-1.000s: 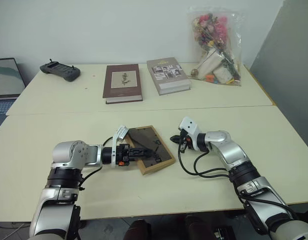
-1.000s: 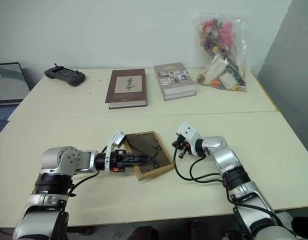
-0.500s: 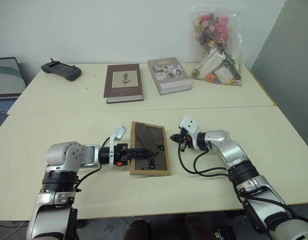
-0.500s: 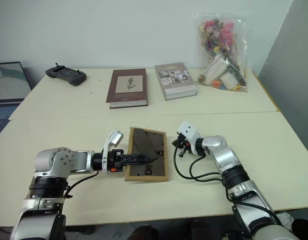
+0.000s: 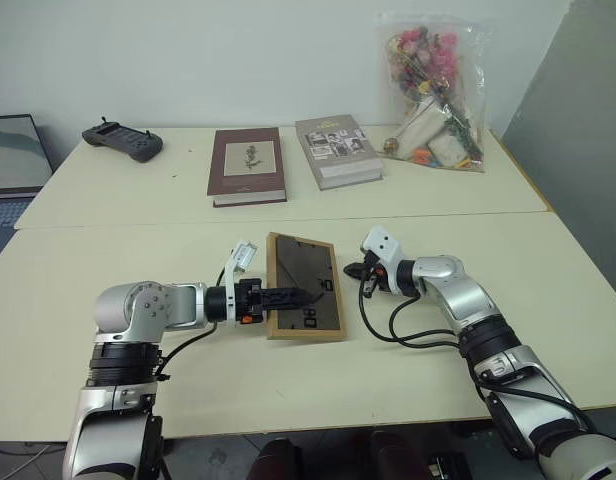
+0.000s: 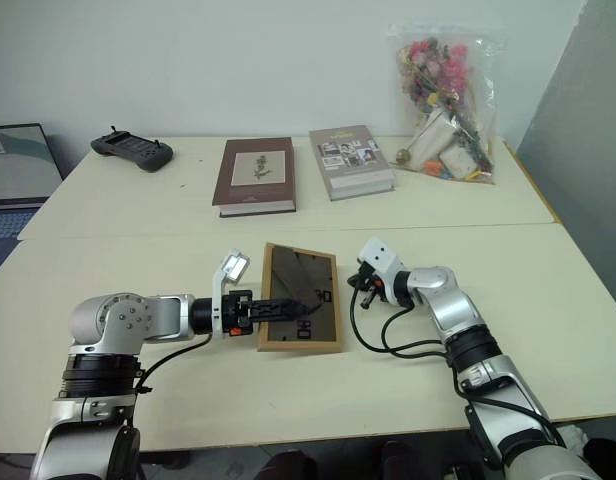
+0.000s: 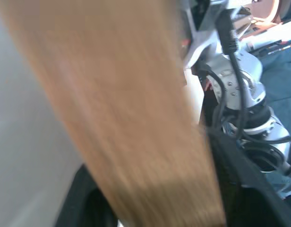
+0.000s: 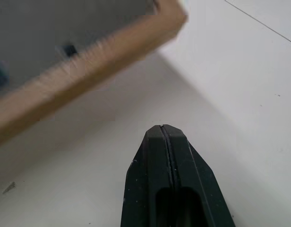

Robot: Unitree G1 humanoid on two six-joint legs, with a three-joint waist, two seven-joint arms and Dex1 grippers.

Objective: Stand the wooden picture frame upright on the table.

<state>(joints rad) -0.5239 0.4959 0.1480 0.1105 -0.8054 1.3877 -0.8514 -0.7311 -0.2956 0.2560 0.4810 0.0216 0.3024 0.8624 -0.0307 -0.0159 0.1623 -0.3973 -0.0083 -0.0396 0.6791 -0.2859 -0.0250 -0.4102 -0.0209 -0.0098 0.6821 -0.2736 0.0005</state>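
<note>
My left gripper's fingers are reaching across the frame's stand flap, so next I open them, move back and grip just the frame's side edge (image 5: 271,272) before I open the flap.
The wooden picture frame (image 5: 326,292) is at the middle of the table (image 5: 288,390), its dark grey back with the stand flap facing me, and it is tilted up off the tabletop. My left gripper (image 5: 300,296) reaches in from the left and is shut on the frame's left side, its black fingers (image 5: 284,295) lying across the back. In the left wrist view the light-wood edge (image 7: 126,118) runs between those fingers. My right gripper (image 5: 350,271) is shut and empty, just right of the frame's upper right edge. The right wrist view shows the frame's raised edge (image 8: 89,75) beyond the gripper tip (image 8: 162,130).
Beyond the table's seam (image 5: 438,213) lie a maroon book (image 5: 247,165), a grey photo-cover book (image 5: 335,148), a plastic bag of dried flowers (image 5: 428,90) and a black controller (image 5: 122,140). A laptop (image 5: 13,165) sits at the far left.
The frame has turned from lying diagonally to standing square to me, and has tilted up. My left gripper has stayed on its left edge. The right gripper has hardly moved.
</note>
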